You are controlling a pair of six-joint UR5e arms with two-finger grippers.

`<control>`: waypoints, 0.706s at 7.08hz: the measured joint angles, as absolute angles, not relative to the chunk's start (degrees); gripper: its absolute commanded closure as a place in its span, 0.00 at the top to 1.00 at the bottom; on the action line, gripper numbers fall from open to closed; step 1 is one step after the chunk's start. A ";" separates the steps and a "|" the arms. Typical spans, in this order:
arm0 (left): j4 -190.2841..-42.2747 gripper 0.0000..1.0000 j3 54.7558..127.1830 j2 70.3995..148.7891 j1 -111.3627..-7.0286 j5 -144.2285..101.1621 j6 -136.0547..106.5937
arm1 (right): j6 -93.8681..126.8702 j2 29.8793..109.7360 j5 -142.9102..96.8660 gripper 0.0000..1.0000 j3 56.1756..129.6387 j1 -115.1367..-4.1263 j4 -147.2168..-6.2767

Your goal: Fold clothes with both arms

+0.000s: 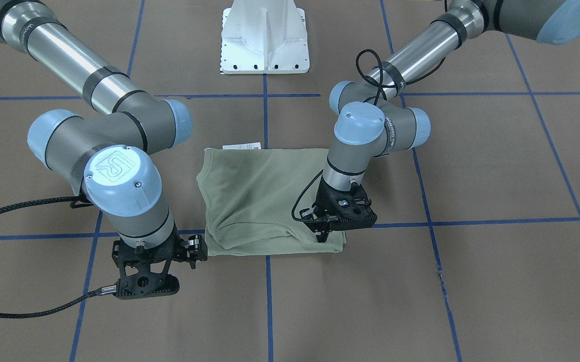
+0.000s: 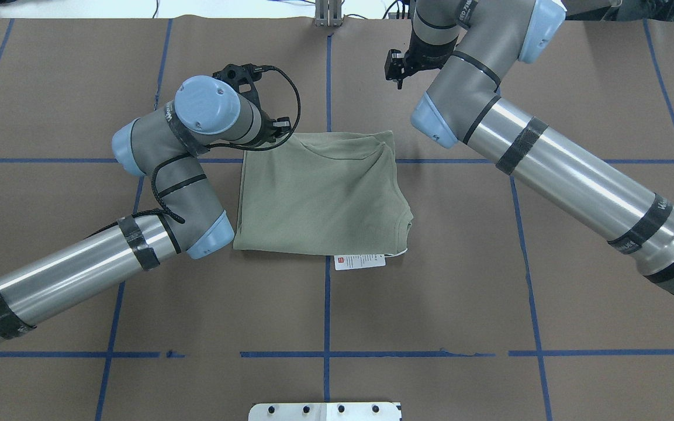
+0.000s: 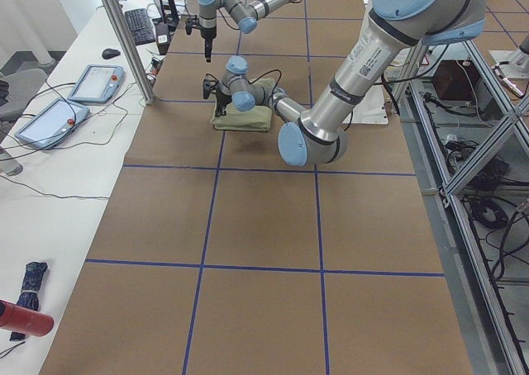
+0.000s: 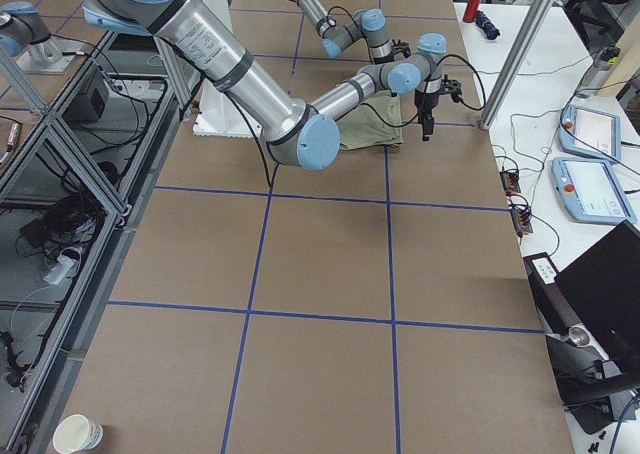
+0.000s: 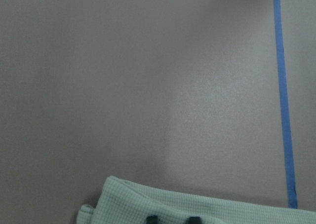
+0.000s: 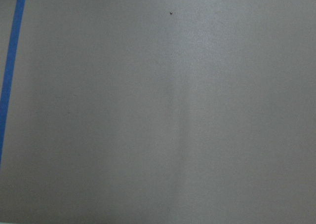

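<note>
Left fingers meet the shirt inward from its far corner, so they should open, lift clear and pinch the shirt corner's tip [image 5: 112, 183] before folding.
The clothes are one sage-green shirt [image 2: 319, 199] lying folded into a rough rectangle in the middle of the table, also seen in the front view [image 1: 264, 196]. My left gripper [image 1: 322, 235] points down onto the shirt's far-left corner. The left wrist view shows its two dark fingertips [image 5: 153, 218] a little apart, resting on the knit cloth [image 5: 207, 209]. My right gripper [image 2: 398, 73] hangs above bare table beyond the shirt's far-right corner, off the cloth. Its wrist view shows only table, so I cannot tell how its jaws stand.
A white hang tag [image 2: 360, 261] pokes out from the shirt's near edge. The white base pedestal [image 1: 264, 40] stands at the robot's side. Blue tape lines [image 2: 327, 351] cross the brown table. Tablets [image 3: 95, 82] lie on the side bench, and a paper cup [image 4: 78, 434] sits at a table corner.
</note>
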State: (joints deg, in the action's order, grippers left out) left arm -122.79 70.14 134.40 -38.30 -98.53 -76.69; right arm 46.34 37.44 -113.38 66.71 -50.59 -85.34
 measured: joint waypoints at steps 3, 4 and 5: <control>-122.36 0.68 70.49 133.85 -38.61 -98.54 -73.76 | 46.37 37.52 -113.38 1.00 66.71 -50.54 -85.34; -122.22 0.99 70.89 133.61 -38.90 -98.70 -72.38 | 46.34 37.51 -113.38 1.00 66.71 -50.54 -85.34; -122.44 0.99 71.18 133.57 -39.15 -98.83 -71.87 | 46.33 37.48 -113.38 1.00 66.71 -50.54 -85.34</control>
State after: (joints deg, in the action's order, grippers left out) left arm -122.44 71.18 133.57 -39.15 -98.83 -71.87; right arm 46.33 37.48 -113.38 66.71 -50.54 -85.34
